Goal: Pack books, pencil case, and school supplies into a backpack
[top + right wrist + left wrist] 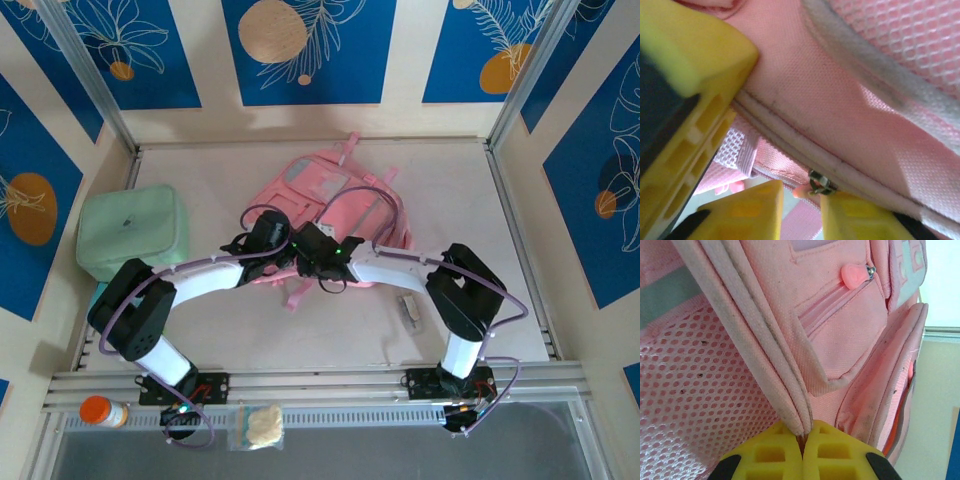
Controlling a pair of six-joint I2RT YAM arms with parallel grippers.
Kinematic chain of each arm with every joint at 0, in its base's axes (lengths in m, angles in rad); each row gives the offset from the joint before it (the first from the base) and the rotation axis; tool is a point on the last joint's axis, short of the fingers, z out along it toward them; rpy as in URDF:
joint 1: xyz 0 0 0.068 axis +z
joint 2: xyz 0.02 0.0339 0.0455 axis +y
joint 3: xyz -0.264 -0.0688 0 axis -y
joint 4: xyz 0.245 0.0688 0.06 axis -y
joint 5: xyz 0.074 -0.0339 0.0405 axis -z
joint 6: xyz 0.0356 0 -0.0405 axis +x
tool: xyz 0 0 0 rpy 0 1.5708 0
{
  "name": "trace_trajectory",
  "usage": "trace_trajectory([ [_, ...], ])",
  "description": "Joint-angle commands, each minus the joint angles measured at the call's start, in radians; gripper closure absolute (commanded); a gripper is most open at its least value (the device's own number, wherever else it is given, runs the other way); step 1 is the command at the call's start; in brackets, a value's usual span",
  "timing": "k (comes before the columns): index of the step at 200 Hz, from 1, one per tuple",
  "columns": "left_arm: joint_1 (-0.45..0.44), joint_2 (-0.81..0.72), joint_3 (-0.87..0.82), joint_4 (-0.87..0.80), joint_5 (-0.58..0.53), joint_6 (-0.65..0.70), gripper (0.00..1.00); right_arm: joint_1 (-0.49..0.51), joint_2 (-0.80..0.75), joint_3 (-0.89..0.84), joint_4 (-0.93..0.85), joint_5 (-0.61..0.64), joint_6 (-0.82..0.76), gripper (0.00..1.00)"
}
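Observation:
The zipper slider sits off-center against the finger of my open right gripper, so I will center on its pink pull (802, 191) and close on it before I draw it along the seam.
The pink backpack (335, 205) lies flat mid-table with its straps toward the back. Both grippers meet at its near edge. My left gripper (272, 243) is shut on the backpack's pale piped seam (790, 390), which runs straight into the closed yellow pads (770, 455). My right gripper (318, 255) is open just under the seam (790, 135). A metal zipper slider (821, 184) with a pink pull sits in the gap, against the right-hand finger (860, 215). The small pale oblong supply item (408, 307) lies on the table right of the bag. The books are out of view.
A large mint-green zip case (130, 232) stands at the left, with a sliver of pale teal (98, 296) below it by the left arm's elbow. An orange-capped bottle (103, 411) and a small clear bag (258, 425) lie on the near rail. Aluminium posts frame the table.

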Motion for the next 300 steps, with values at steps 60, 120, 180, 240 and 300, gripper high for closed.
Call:
trace_trajectory([
  [60,-0.006,-0.064,-0.004,0.03,0.001,0.043,1.0,0.002,-0.103,-0.063,-0.037,0.143,-0.017,0.94],
  [120,0.004,-0.066,0.007,0.005,-0.009,0.065,1.0,-0.015,-0.159,-0.095,-0.067,0.098,-0.05,0.96],
  [180,0.003,-0.081,0.003,-0.004,-0.014,0.068,1.0,-0.032,-0.054,0.0,-0.062,0.087,-0.099,0.85],
  [240,0.003,-0.09,0.007,-0.005,-0.009,0.068,1.0,-0.014,-0.081,-0.02,-0.009,0.108,-0.049,0.76],
  [300,-0.013,-0.095,0.011,0.053,0.043,0.023,1.0,-0.007,-0.107,-0.026,-0.047,0.153,0.124,0.65],
])
